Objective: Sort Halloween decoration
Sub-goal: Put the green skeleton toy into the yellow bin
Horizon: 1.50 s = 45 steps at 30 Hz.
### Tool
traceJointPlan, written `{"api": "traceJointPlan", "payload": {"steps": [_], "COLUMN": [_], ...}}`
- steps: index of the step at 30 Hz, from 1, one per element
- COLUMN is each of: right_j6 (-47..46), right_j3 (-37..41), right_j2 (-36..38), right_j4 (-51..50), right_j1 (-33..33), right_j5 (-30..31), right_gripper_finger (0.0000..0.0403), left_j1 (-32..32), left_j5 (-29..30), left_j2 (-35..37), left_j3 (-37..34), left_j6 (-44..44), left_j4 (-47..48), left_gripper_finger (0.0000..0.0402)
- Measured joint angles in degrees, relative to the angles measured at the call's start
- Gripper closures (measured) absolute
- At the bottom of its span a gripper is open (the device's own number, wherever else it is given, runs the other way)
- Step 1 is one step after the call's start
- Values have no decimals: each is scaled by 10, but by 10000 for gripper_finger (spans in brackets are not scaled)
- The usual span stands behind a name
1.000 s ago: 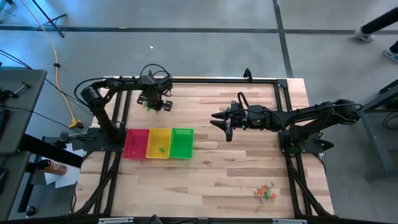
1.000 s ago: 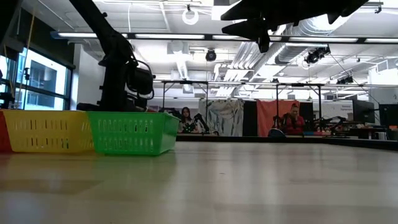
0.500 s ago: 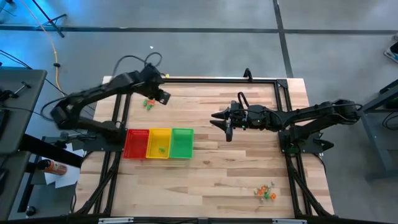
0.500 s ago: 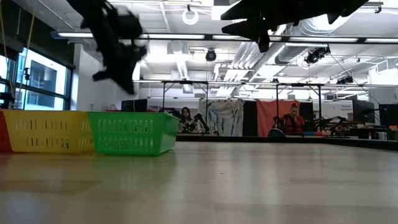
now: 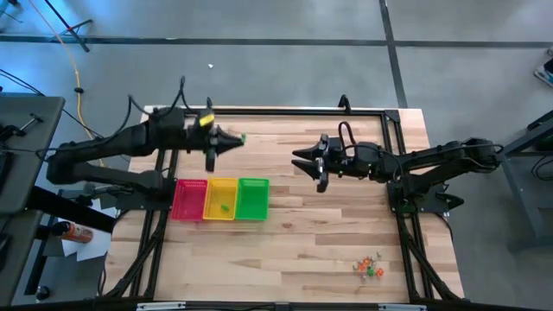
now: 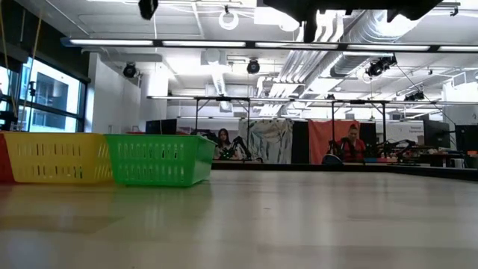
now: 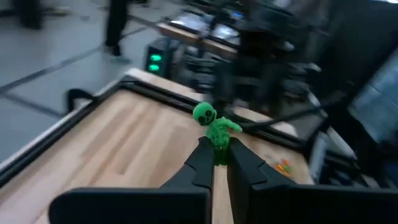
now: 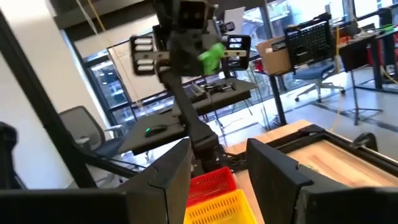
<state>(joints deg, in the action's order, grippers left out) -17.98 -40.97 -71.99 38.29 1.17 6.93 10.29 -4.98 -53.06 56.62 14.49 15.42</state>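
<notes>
Next, I release the green skeleton trinket, now lifted above the table, from my left gripper in the yellow tray [image 5: 220, 206], next to the small green piece.
A green skeleton trinket [image 7: 214, 126] is lifted above the table's far left part, and my left gripper [image 5: 235, 138] is shut on it. The same trinket [image 8: 211, 55] shows in the right wrist view. A small pile of orange and green trinkets [image 5: 370, 268] lies on the table near its front right corner. One small green piece [image 5: 225, 207] lies in the yellow tray [image 5: 221, 188]. My right gripper [image 5: 307, 164] hovers open over the table's middle, pointing toward the left arm, with nothing between its fingers. My left gripper pinches the skeleton's lower body [image 7: 219, 144] between the free ends of its two fingers [image 7: 202, 158]. The fingers lie nearly level and point toward the table's right side. The figure sticks out beyond the fingertips with its head farthest out, clear of the table.
Red [image 5: 189, 199], yellow and green [image 5: 253, 199] trays stand side by side at the table's left, in front of my left gripper. A dark frame rail [image 5: 302, 110] runs along the table's far edge. Bare wood lies between the trays and the trinket pile.
My left gripper has risen from the table's far left part with the green skeleton, which is now lifted clear. It has tipped from pointing down to nearly level and swung a little toward the table's right. My right gripper has tipped slightly upward.
</notes>
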Motion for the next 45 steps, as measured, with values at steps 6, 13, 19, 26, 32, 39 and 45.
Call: {"api": "traceJointPlan", "payload": {"steps": [6,13,19,26,32,39,45], "right_j6": [0,0,5,2,0,0,0], "right_j3": [0,0,0,0,0,0,0], "right_j2": [0,0,0,0,0,0,0], "right_j4": [1,1,-3,-21,-21,-21,-22], "right_j1": [0,0,0,0,0,0,0], "right_j5": [-17,-19,-18,-18,-18,-18,-18], "right_gripper_finger": [254,254,254,254,254,254,254], "left_j1": [-87,-103,-99,-99,-99,-99,-99], "left_j5": [44,85,86,86,86,86,86], "left_j2": [-33,-35,-33,-33,-33,-33,-33], "left_j3": [-45,-159,-174,-174,-174,-174,-174], "left_j6": [-22,-13,-73,-81,-81,-81,-71], "left_j4": [-95,-254,-277,-278,-278,-277,-277], "left_gripper_finger": [398,398,398,398,398,398,398]}}
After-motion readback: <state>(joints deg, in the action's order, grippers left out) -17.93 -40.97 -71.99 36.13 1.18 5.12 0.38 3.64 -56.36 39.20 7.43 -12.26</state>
